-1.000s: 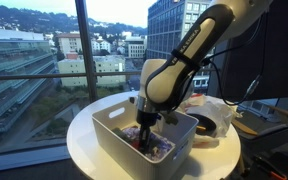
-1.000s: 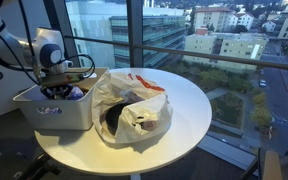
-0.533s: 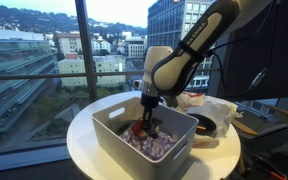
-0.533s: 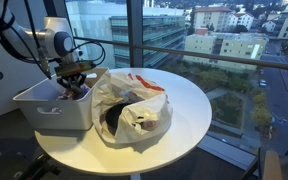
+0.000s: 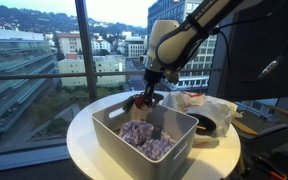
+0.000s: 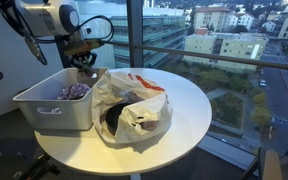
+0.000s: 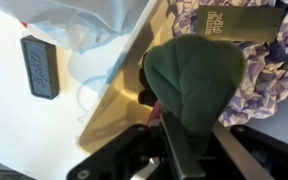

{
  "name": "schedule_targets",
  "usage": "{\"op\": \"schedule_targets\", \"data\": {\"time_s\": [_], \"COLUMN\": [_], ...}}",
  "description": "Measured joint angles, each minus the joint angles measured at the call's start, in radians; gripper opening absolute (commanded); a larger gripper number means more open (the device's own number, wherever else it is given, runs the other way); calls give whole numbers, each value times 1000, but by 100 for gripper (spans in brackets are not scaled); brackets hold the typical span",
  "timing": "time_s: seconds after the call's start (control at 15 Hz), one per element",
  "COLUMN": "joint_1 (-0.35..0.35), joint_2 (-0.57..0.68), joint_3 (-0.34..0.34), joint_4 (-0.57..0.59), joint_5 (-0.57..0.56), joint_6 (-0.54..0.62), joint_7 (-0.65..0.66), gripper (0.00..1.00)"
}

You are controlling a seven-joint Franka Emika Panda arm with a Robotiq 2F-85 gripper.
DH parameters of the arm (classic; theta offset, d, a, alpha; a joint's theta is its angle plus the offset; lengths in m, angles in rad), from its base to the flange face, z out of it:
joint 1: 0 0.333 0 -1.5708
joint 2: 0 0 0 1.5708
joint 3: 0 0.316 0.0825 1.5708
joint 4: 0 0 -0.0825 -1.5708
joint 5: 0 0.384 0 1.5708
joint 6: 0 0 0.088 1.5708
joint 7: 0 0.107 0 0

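Note:
My gripper needs to let go of the dark green soft object in the dark round thing [image 5: 206,122] by the crumpled plastic bag.
My gripper [image 5: 147,98] is shut on a dark green, leaf-like soft object with a red part [image 7: 194,75] and holds it above the far edge of a white plastic bin [image 5: 109,135]. In the wrist view the green object fills the space between the jaws [image 7: 179,118]. A purple patterned bundle [image 5: 144,138] lies in the bin and also shows in the wrist view [image 7: 259,80]. In an exterior view the gripper [image 6: 84,62] hangs over the bin [image 6: 44,108], close to a crumpled plastic bag [image 6: 134,100].
The bin and bag [image 5: 212,108] stand on a round white table [image 5: 82,140] by tall windows. A dark round thing [image 6: 114,120] lies inside the bag. A small black rectangular object [image 7: 39,65] lies on the table beside the bin.
The gripper has risen out of the bin with the green and red object in its jaws and moved toward the bin's edge near the bag.

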Motion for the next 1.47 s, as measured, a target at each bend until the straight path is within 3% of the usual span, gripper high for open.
{"op": "schedule_targets", "data": {"time_s": [0.27, 0.67, 1.0, 1.47], "joint_1": [-13, -37, -72, -103], "joint_2": [-83, -229, -329, -432], "joint_3": [-7, -73, -104, -111], "joint_4": [40, 43, -17, -147], "joint_5": [37, -40, -108, -108], "joint_6": [-105, -333, -516, -739], "joint_7": [0, 91, 230, 406], "gripper": [7, 7, 7, 7]}}
